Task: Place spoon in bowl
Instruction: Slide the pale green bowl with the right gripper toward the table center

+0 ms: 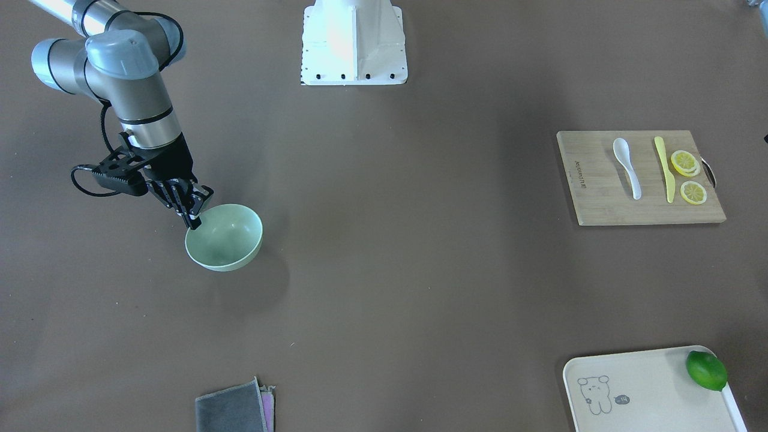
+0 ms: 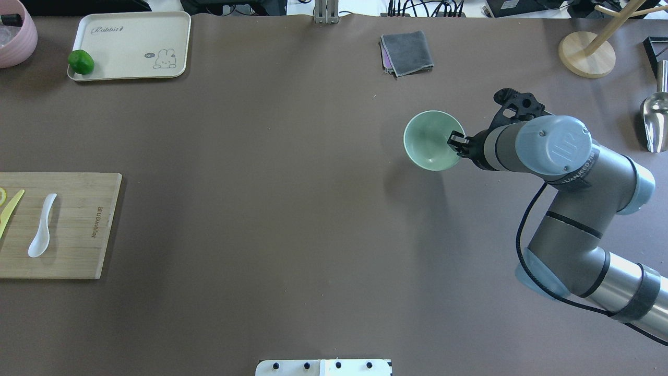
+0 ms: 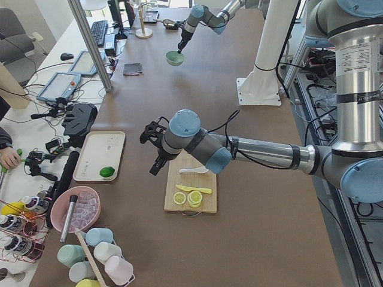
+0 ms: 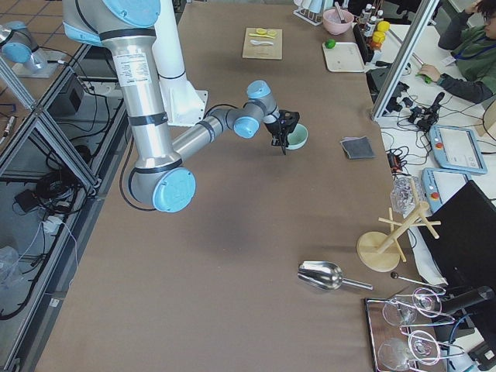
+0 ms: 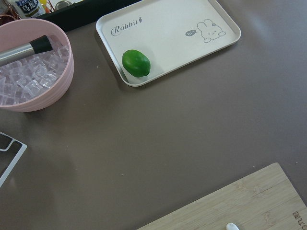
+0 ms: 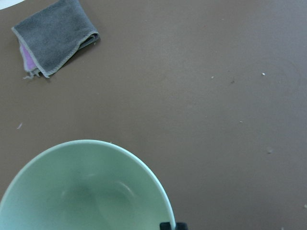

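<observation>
Next, I release the pale green bowl from my right gripper, setting it down on the bare table [image 1: 367, 209] in front of the white base.
The pale green bowl [image 1: 227, 239] hangs tilted a little above the table, its shadow lying off to one side. My right gripper [image 1: 195, 217] is shut on its rim; it also shows in the overhead view [image 2: 456, 142], and one fingertip [image 6: 167, 225] sits on the bowl [image 6: 91, 191] rim. The white spoon [image 1: 627, 166] lies on the wooden cutting board [image 1: 594, 204], far across the table from the bowl [image 2: 429, 141]. My left gripper [image 3: 157, 167] shows only in the exterior left view, hovering beside the board near the spoon [image 3: 192, 171]; I cannot tell whether it is open or shut.
A yellow knife [image 1: 665, 169] and lemon slices [image 1: 687, 174] lie beside the spoon. A cream tray [image 2: 130, 47] holds a lime [image 2: 81, 61]. A pink bowl of ice [image 5: 31, 72], a folded grey cloth [image 2: 406, 52], a metal scoop [image 2: 655, 117] and a wooden stand [image 2: 587, 52] line the table's far side.
</observation>
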Robot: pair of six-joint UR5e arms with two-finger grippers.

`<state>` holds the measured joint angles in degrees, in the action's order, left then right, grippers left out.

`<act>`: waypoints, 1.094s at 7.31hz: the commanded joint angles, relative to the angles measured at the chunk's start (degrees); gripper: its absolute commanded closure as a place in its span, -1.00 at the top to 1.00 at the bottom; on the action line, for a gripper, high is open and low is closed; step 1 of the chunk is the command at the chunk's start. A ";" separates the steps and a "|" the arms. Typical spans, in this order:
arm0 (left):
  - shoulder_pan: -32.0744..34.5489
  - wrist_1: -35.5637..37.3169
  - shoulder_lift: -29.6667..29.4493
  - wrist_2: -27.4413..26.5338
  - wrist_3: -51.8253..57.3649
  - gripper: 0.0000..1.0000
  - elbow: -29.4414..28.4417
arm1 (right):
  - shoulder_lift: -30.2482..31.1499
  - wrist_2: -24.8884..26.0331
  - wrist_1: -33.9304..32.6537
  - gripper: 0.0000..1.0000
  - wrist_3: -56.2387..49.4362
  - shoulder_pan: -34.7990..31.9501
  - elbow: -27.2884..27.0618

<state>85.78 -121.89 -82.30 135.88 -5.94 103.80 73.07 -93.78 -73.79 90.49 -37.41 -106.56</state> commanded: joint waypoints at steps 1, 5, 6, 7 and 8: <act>0.00 -0.02 0.04 0.00 -0.03 0.98 0.00 | -10.88 0.17 -15.54 -1.00 7.91 5.55 -1.91; -0.09 -0.10 0.04 2.02 -0.12 0.98 0.08 | -30.49 1.84 -24.91 -1.00 22.35 12.71 14.04; -0.09 -0.10 0.04 2.02 -0.12 0.97 0.08 | -31.40 1.84 -24.82 -1.00 22.36 12.97 15.49; 0.00 -0.10 0.04 2.02 -0.12 0.98 0.08 | -31.32 1.84 -24.21 -1.00 22.36 13.32 16.11; -0.09 -0.10 0.04 2.02 -0.12 0.97 0.08 | -31.23 1.84 -23.77 -0.20 21.93 13.41 16.55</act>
<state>85.73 -121.99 -82.27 137.89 -6.06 103.88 42.09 -91.97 -98.10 112.62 -24.25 -91.01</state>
